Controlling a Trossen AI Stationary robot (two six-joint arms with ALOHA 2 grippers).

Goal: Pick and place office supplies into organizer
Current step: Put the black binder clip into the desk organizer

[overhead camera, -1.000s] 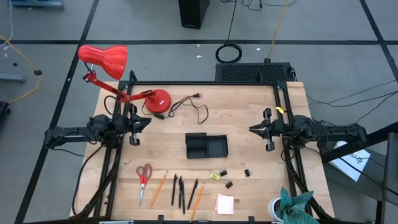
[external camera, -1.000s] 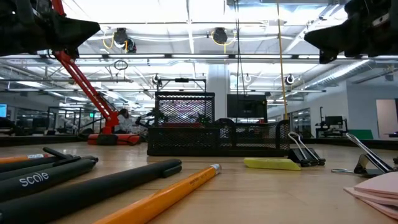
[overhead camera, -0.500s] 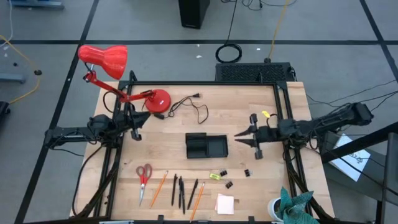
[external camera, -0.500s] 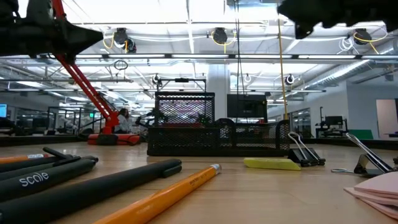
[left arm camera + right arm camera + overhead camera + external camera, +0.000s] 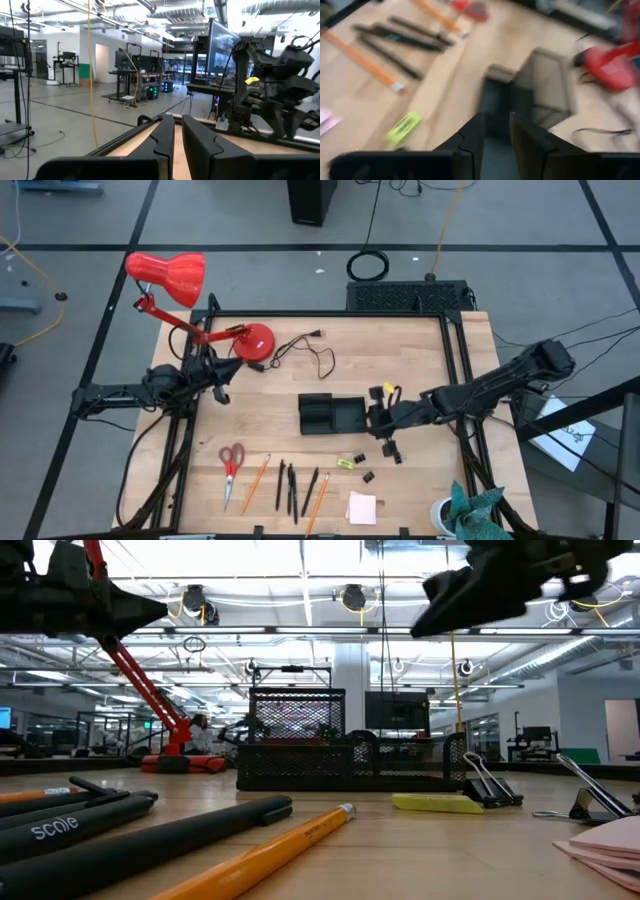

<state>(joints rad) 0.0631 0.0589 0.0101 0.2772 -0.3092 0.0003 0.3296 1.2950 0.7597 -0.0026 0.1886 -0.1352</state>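
Note:
Next, my right gripper will go to the black binder clip (image 5: 360,457) (image 5: 402,148) nearest the small yellow item and close there, leaving the clip farther from the organizer.
The black mesh organizer (image 5: 332,414) stands mid-table and also shows in the low view (image 5: 340,755) and the right wrist view (image 5: 540,85). Along the near edge lie red-handled scissors (image 5: 232,463), orange pencils (image 5: 255,480), dark pens (image 5: 292,486), a small yellow item (image 5: 346,463), black binder clips (image 5: 367,476) and a pink sticky-note pad (image 5: 361,507). My right gripper (image 5: 369,420) hovers partly open just right of the organizer, above the table (image 5: 425,625). My left gripper (image 5: 226,378) waits slightly open at the table's left side, raised.
A red desk lamp (image 5: 165,275) stands with its base (image 5: 252,342) at the far left, and its black cord (image 5: 305,352) trails behind the organizer. A teal-leaved plant in a white pot (image 5: 468,510) sits at the near right corner. Bare wood lies between the organizer and the supplies.
My right arm has reached out from the table's right side toward the left, bringing its gripper down and close to the organizer's right end. The supplies and the organizer have stayed where they were.

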